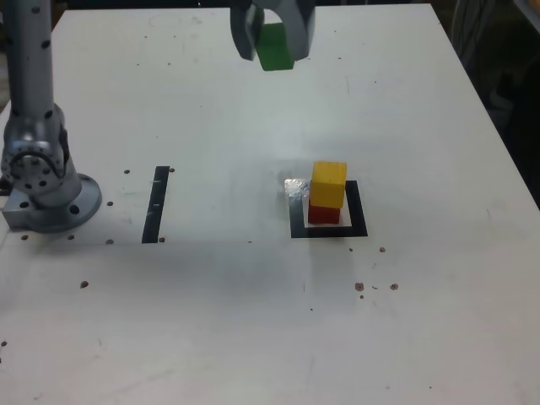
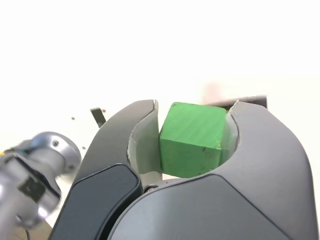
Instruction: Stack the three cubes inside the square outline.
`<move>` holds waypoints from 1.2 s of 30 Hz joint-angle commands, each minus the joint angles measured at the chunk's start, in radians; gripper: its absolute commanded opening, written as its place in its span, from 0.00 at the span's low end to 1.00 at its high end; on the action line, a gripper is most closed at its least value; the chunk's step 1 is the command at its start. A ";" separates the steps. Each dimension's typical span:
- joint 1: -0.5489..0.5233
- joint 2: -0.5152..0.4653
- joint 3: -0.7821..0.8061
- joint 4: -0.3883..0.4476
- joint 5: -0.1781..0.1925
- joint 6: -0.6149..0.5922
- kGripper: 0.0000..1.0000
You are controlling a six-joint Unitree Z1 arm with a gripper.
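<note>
My gripper is to release the green cube on top of the yellow cube (image 1: pixel 342 164), so that it tops the stack above the red cube. The green cube now hangs well behind the stack.
My gripper (image 1: pixel 274 42) hangs above the table near the far edge, shut on the green cube (image 1: pixel 275 48). The wrist view shows that green cube (image 2: pixel 192 139) clamped between the two grey jaws. In the exterior view the yellow cube (image 1: pixel 329 184) rests on top of the red cube (image 1: pixel 323 213), slightly offset. Both stand inside the square outline (image 1: pixel 358 221) of black tape, right of the table's middle. The held cube is well behind this stack and to the exterior view's left of it.
The arm's grey base (image 1: pixel 46 190) stands at the exterior view's left. A straight black tape strip (image 1: pixel 156 204) lies between the base and the square. Small dark specks dot the white table (image 1: pixel 253 321). The table's right edge borders a dark floor.
</note>
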 commanded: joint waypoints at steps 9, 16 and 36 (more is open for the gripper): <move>-0.194 0.047 -0.090 0.040 -0.027 -0.166 0.21; -0.260 0.135 -0.135 0.044 -0.063 -0.248 0.21; -0.303 0.258 -0.169 0.054 -0.109 -0.303 0.22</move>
